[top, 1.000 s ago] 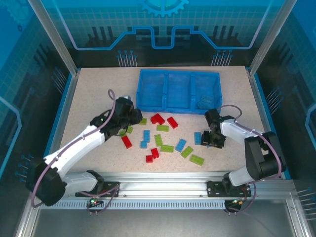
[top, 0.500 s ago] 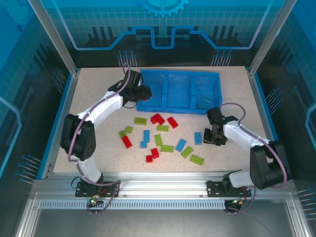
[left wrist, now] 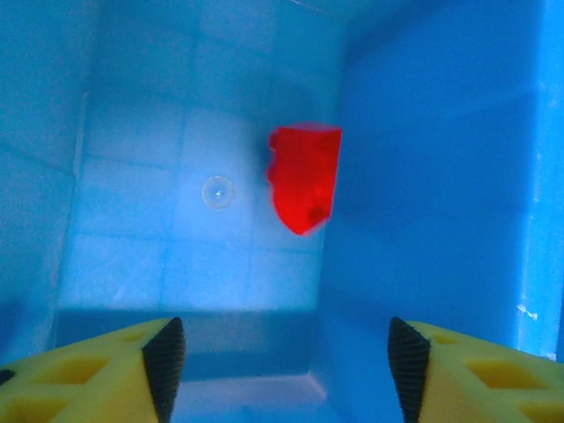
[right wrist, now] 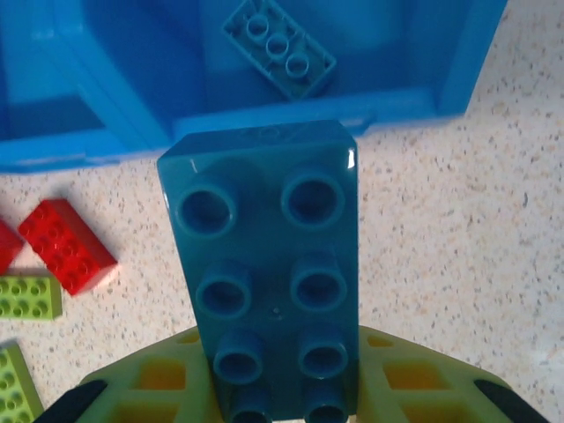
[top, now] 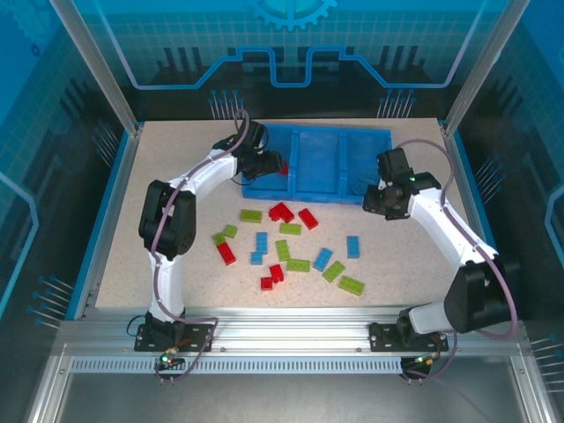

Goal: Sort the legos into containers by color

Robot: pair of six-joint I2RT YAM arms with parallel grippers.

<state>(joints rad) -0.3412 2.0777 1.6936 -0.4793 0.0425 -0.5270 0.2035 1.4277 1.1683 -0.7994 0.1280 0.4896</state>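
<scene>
The robot's right gripper needs to release the blue lego, now held just in front of the tray, on the two other blue legos inside the tray [top: 362, 181] [right wrist: 293, 16].
The blue tray [top: 322, 130] has three containers side by side. My left gripper [top: 267, 165] hangs open over the left container, and a red lego [left wrist: 304, 176] lies on that container's floor beyond the fingertips [left wrist: 163, 361]. My right gripper [top: 377, 196] is shut on a blue lego [right wrist: 264, 264], held just in front of the tray's right container. Another blue lego [right wrist: 278, 48] lies inside that container. Several loose legos lie on the table in front of the tray, among them red ones [top: 282, 211], green ones [top: 298, 264] and blue ones [top: 322, 258].
The speckled table [top: 176, 176] is bounded by blue side rails and aluminium posts [top: 97, 70]. A metal rail [top: 282, 322] carrying both arm bases runs along the near edge. The tray's front wall [right wrist: 88, 150] stands between the held lego and the container.
My left gripper carried a red lego to the left container and opened, so the lego now lies in it. My right gripper shut on a blue lego and lifted it toward the tray.
</scene>
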